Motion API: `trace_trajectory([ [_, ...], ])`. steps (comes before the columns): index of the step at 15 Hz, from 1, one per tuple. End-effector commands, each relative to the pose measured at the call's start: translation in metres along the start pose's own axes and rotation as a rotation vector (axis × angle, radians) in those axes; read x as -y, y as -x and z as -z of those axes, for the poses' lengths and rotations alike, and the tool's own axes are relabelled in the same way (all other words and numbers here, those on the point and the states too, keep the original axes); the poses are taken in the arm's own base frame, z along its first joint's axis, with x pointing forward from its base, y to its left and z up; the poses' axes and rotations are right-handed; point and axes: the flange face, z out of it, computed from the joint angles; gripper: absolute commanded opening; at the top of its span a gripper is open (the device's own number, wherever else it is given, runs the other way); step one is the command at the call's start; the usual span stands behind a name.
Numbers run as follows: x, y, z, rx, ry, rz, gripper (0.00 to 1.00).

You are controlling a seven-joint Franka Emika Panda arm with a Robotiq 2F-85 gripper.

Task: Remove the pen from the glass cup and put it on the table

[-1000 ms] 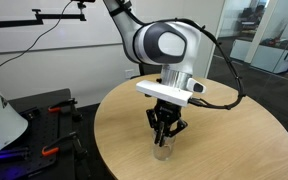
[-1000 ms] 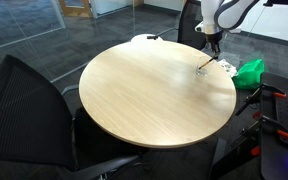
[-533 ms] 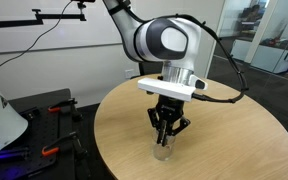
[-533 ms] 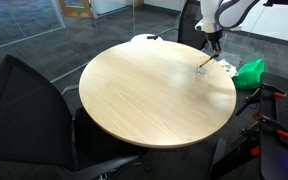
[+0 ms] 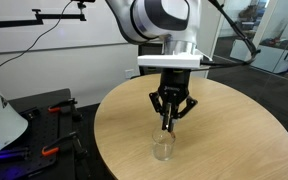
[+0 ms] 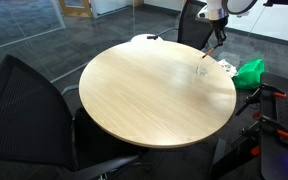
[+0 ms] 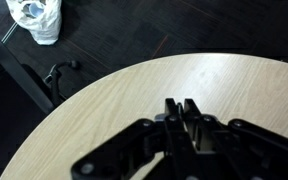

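Observation:
My gripper needs to let go of the pen on the bare tabletop [image 5: 143,97] well beyond the glass cup, toward the far edge of the table.
The glass cup [image 5: 164,147] stands upright on the round wood-coloured table [image 5: 224,140], near its edge; it also shows as a small clear shape in an exterior view [image 6: 202,70]. My gripper [image 5: 169,122] hangs above the cup, clear of its rim, with its fingers pinched together. A thin orange-brown stick, the pen [image 5: 168,128], pokes down from between the fingertips. In the wrist view the gripper's fingers [image 7: 185,108] are nearly together over the bare tabletop [image 7: 114,95]; the pen and cup are hidden there. The gripper is small and high in an exterior view [image 6: 219,38].
Black office chairs [image 6: 24,110] stand beside the table. A green object [image 6: 250,72] lies just past the table edge near the cup. A white bag [image 7: 36,18] sits on the dark floor. Clamps and gear lie on a side bench [image 5: 44,115].
My gripper has risen from just above the cup to well above its rim, with the pen between its fingers. The cup has stayed in place.

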Motion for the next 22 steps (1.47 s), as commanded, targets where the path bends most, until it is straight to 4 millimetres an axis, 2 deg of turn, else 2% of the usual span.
trace_trajectory([
  [1,0.013,0.024,0.037,-0.033,0.056,0.017,0.03],
  [5,0.024,0.027,0.069,-0.110,0.083,0.031,0.03],
  [8,0.047,0.016,0.088,-0.178,0.094,0.037,0.03],
  [17,0.145,-0.062,0.117,-0.383,-0.002,0.045,0.03],
  [22,0.187,-0.100,0.120,-0.460,-0.050,0.051,0.03],
])
